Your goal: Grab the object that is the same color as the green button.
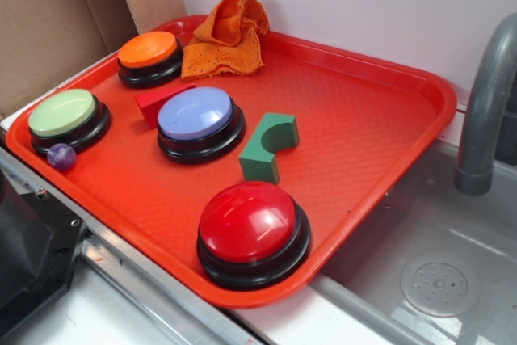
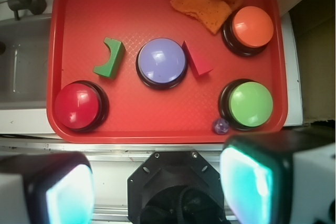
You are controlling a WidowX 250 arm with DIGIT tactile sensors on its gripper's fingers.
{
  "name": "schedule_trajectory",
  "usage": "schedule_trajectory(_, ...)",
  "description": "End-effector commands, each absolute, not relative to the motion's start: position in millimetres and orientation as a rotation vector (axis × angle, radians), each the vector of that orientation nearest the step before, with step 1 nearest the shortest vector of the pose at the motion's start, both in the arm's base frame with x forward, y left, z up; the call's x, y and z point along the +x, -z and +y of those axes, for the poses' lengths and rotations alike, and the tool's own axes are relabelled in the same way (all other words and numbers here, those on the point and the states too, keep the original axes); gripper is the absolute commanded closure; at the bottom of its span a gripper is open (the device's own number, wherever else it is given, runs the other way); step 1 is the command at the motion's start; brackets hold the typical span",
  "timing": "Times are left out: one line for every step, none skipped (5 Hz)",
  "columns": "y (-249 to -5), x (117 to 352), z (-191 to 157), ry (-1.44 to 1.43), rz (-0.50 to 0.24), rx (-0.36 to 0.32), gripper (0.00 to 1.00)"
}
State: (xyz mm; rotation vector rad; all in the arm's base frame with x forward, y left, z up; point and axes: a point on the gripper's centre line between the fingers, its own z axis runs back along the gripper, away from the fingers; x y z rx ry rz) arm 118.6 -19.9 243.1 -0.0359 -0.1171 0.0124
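The dark green arch block's curved middle [image 1: 262, 136] [image 2: 116, 58] matches the green button's color, so my gripper goes there next and closes on it.
The dark green arch block [image 1: 269, 148] lies on the red tray [image 1: 380, 119], between the lavender-blue button [image 1: 199, 122] and the red button [image 1: 253, 232]. In the wrist view the same block [image 2: 109, 57] is at the tray's left, well above my gripper [image 2: 157, 184]. The pale green button [image 1: 67, 119] sits at the tray's left corner; from the wrist it [image 2: 249, 104] is at lower right. My gripper hangs high over the robot base, outside the tray's near edge, open, with nothing between its pads [image 2: 71, 192]. It does not show in the exterior view.
An orange button [image 1: 149, 57], a red wedge block [image 1: 161, 101], a small purple ball [image 1: 61, 156] and a crumpled orange cloth [image 1: 228, 31] share the tray. A grey sink [image 1: 436, 264] with a faucet [image 1: 485, 103] lies to the right. Cardboard stands behind.
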Motion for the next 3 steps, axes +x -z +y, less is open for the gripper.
schedule_trajectory(-243.1,118.6,-19.9,-0.012,-0.117,-0.036,0.00)
schedule_trajectory(-240.4,126.1,-25.1,-0.038,-0.115,-0.136,0.00)
schedule_trajectory(-237.0,139.4,-33.0,-0.129,-0.086,-0.151,0.00)
